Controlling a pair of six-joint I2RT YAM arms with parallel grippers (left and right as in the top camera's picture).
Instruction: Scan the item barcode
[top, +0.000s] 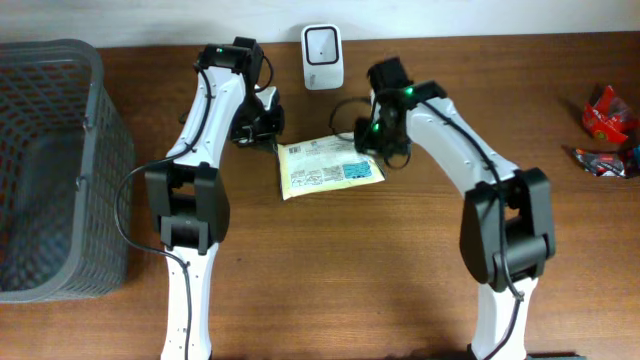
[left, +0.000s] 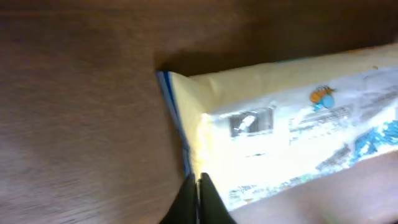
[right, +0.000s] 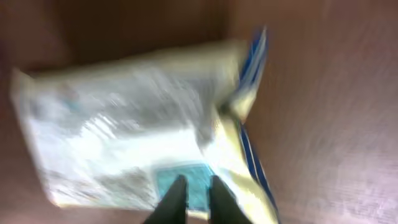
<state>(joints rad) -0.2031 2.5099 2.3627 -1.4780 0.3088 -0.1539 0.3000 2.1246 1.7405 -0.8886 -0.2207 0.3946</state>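
The packet's flat teal patch is under my right gripper's narrowly set fingers, so I need to back off, open them wide and pinch the packet's blue-striped edge at that end (right: 256, 165).
The item, a flat yellow-and-white packet (top: 330, 168), lies on the wooden table between my two grippers, printed side up. Its barcode is too blurred to make out. My left gripper (top: 265, 128) is at the packet's left end. In the left wrist view its jaws (left: 198, 182) are pressed shut, tips against the blue-striped edge of the packet (left: 286, 137); whether they pinch the seam is unclear. My right gripper (top: 378, 152) hovers over the right end. In the right wrist view its fingers (right: 198, 183) stand narrowly apart over a teal patch of the packet (right: 124, 137).
A white scanner (top: 322, 57) stands upright at the back edge, just behind the packet. A grey mesh basket (top: 95, 90) fills the far left. Red snack wrappers (top: 608, 115) lie at the far right.
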